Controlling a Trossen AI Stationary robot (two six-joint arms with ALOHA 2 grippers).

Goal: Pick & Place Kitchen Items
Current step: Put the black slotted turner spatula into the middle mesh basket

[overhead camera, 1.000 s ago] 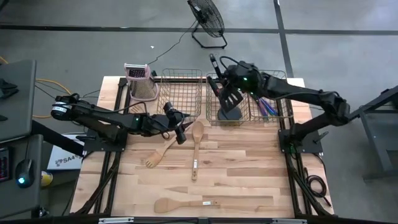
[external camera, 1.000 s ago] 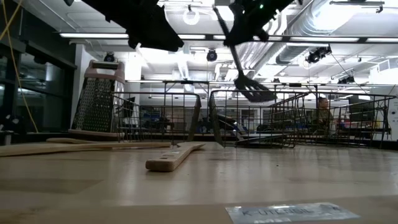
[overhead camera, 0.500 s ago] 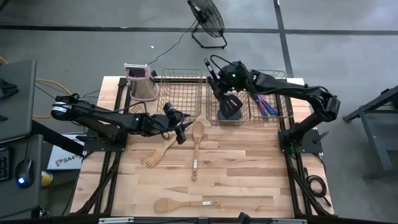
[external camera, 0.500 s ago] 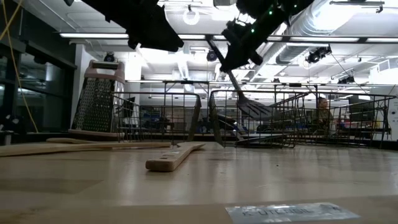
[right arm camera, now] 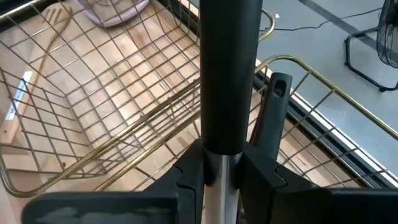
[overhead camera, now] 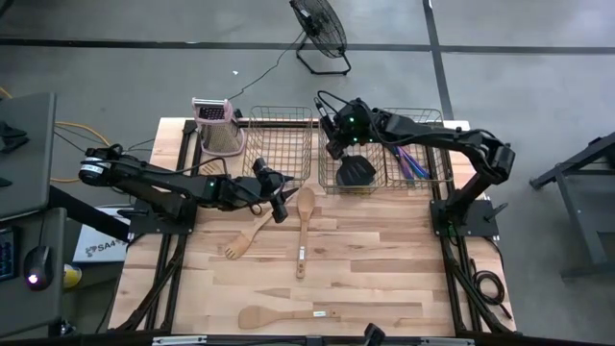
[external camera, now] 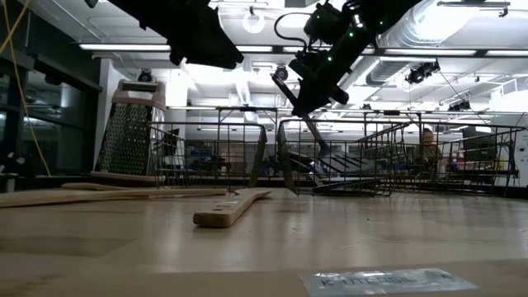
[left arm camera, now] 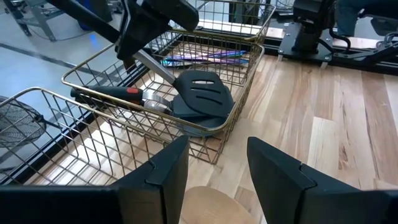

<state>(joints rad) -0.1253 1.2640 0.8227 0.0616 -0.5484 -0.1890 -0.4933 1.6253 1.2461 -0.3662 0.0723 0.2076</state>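
Note:
The robot's right gripper should release the black slotted spatula in the wire basket [overhead camera: 344, 154] next to the iridescent cutlery, with its handle leaning up.
My right gripper [overhead camera: 338, 146] is over the middle wire basket [overhead camera: 432, 180], shut on a black slotted spatula [overhead camera: 357, 171]. The spatula's head [left arm camera: 202, 93] is down in the basket over another black spatula [left arm camera: 189, 121]. A black-red handled utensil [left arm camera: 106, 93] also lies in that basket, and iridescent cutlery [left arm camera: 199, 59] lies in the next basket to the right. My left gripper [overhead camera: 280, 199] hangs open over the table beside the bowl of a wooden spoon [overhead camera: 304, 223]. The bowl [left arm camera: 205, 208] shows below and between its fingers, untouched. My right gripper pinches the spatula's metal shaft [right arm camera: 219, 180] between its two fingers, right where the black handle [right arm camera: 227, 74] ends. The fingers slant down from the table's right. The spatula hangs tilted, handle up. Whether its head touches the spatula underneath, I cannot tell.
An empty left wire basket [overhead camera: 282, 144] stands beside the middle one. A metal grater with a pink top [overhead camera: 216, 125] stands at the far left. A wooden fork-like utensil [overhead camera: 245, 238] and a wooden spatula [overhead camera: 279, 315] lie on the table nearer the front edge.
My right gripper has sunk and gone a little toward the table's left, tipping further downward. The black spatula has gone down with it, from hanging above the middle basket to having its head low inside it.

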